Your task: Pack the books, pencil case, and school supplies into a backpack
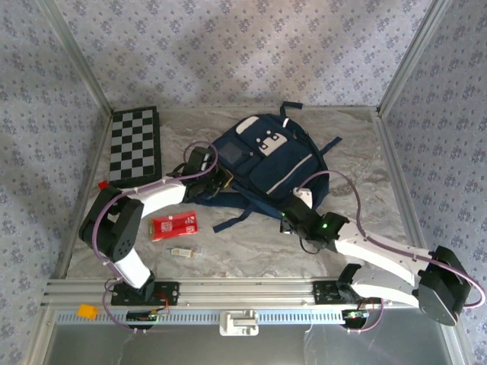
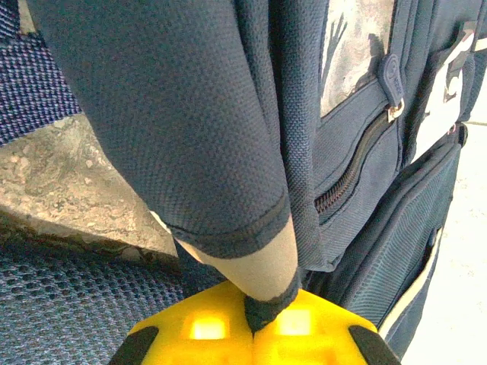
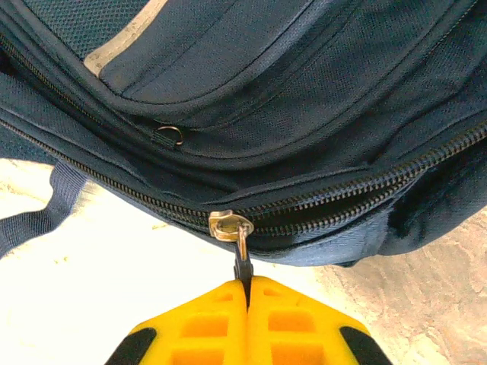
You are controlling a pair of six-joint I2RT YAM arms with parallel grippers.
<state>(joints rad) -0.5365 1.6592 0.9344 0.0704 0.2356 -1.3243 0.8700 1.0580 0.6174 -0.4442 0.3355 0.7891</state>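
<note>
The robot's left gripper needs to let go of the padded fold of backpack beside the small window pocket [image 1: 214, 163], facing the chequered board.
The navy backpack [image 1: 268, 158] lies flat in the middle of the table, front pocket up. My left gripper [image 1: 216, 182] is at its left edge; in the left wrist view it [image 2: 253, 321] is shut on a dark-bound fabric edge of the backpack [image 2: 266, 281]. My right gripper [image 1: 288, 221] is at the bag's near edge, shut [image 3: 246, 287] on the zipper pull [image 3: 242, 266] that hangs from the brass slider [image 3: 228, 226]. The red pencil case [image 1: 174, 225] lies on the table to the bag's left, with the pale stick-like supply [image 1: 183, 251] just in front of it. The books are out of view.
A black-and-white chequered board [image 1: 135, 144] lies at the back left, a tiny red block [image 1: 103, 184] by its near corner. A loose backpack strap [image 1: 236, 219] trails toward the pencil case. An orange block [image 1: 87, 311] sits on the front rail.
</note>
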